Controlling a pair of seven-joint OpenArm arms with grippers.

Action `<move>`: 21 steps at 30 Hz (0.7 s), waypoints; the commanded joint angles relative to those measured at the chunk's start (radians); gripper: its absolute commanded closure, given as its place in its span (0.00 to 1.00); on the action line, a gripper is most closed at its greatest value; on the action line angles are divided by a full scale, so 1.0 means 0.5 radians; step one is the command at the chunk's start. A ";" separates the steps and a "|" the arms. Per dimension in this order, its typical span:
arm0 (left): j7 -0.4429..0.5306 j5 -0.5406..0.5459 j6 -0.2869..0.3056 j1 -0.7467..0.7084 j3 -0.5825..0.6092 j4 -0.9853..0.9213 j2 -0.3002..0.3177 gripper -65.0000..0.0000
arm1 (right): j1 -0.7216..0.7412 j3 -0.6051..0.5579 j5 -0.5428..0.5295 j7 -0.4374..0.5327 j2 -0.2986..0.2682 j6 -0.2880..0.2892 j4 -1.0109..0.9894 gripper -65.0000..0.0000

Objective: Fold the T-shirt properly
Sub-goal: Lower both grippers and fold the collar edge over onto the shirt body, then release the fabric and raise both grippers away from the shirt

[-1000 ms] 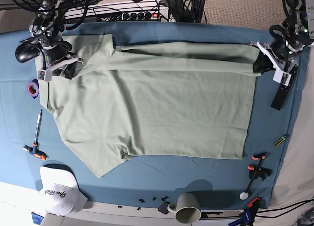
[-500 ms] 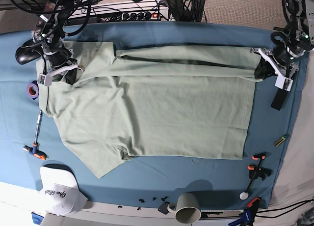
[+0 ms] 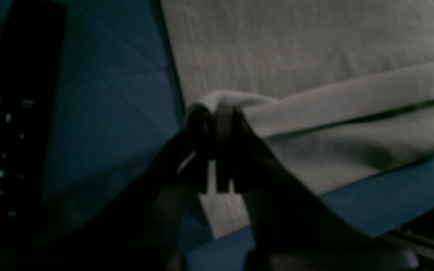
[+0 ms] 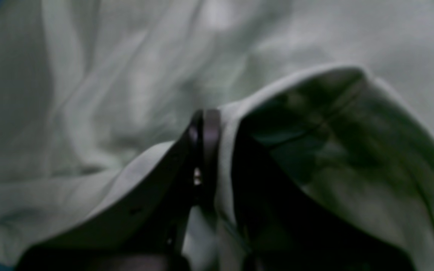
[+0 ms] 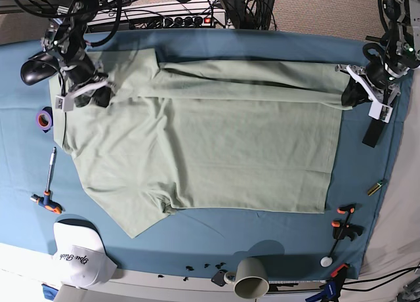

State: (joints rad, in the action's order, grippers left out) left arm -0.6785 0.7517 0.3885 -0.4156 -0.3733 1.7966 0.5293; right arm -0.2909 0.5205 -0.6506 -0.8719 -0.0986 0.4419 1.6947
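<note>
Next, my right gripper lets go of the corner of the fold on the T-shirt's lower layer point(image 5: 75, 111) near the purple tape roll.
The pale sage-green T-shirt point(image 5: 210, 138) lies spread on the blue table cloth point(image 5: 262, 226), its far edge folded over into a long strip. At the shirt's right end my left gripper point(image 5: 348, 93) is shut on the corner of that fold. In the left wrist view, the left gripper point(image 3: 216, 113) pinches the doubled fabric point(image 3: 315, 45). At the shirt's far left, my right gripper point(image 5: 97, 96) is shut on the cloth near the shoulder. The right wrist view shows the right gripper point(image 4: 204, 120) with a lifted fold of T-shirt point(image 4: 126, 75) pinched between its fingers.
A black remote point(image 5: 373, 132) lies beside the left gripper. A purple tape roll point(image 5: 44, 119) and a screwdriver point(image 5: 49, 184) lie at the left. A white cap point(image 5: 79, 253), a grey mug point(image 5: 251, 278) and orange clamps point(image 5: 345, 227) line the near edge. Cables and a power strip point(image 5: 177, 20) run along the back.
Both grippers keep their hold. The right gripper has shifted slightly right, the left gripper slightly outward and nearer, drawing the folded strip a little tighter.
</note>
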 commanded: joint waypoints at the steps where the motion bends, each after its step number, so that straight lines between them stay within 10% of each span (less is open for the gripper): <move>1: 0.059 0.022 0.001 0.013 -0.015 0.026 0.039 1.00 | -0.009 0.010 -0.008 0.049 -0.024 0.014 0.098 1.00; 21: 0.102 -0.009 -0.066 0.124 -0.015 0.025 0.038 1.00 | 0.033 0.009 0.302 0.249 -0.024 -0.065 0.272 1.00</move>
State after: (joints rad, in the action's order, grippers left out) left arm -0.6529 0.7433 0.3553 -0.3599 -0.3733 1.7958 0.5293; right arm -0.2806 0.5220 -0.4942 -0.7803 -0.0994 0.4137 1.8133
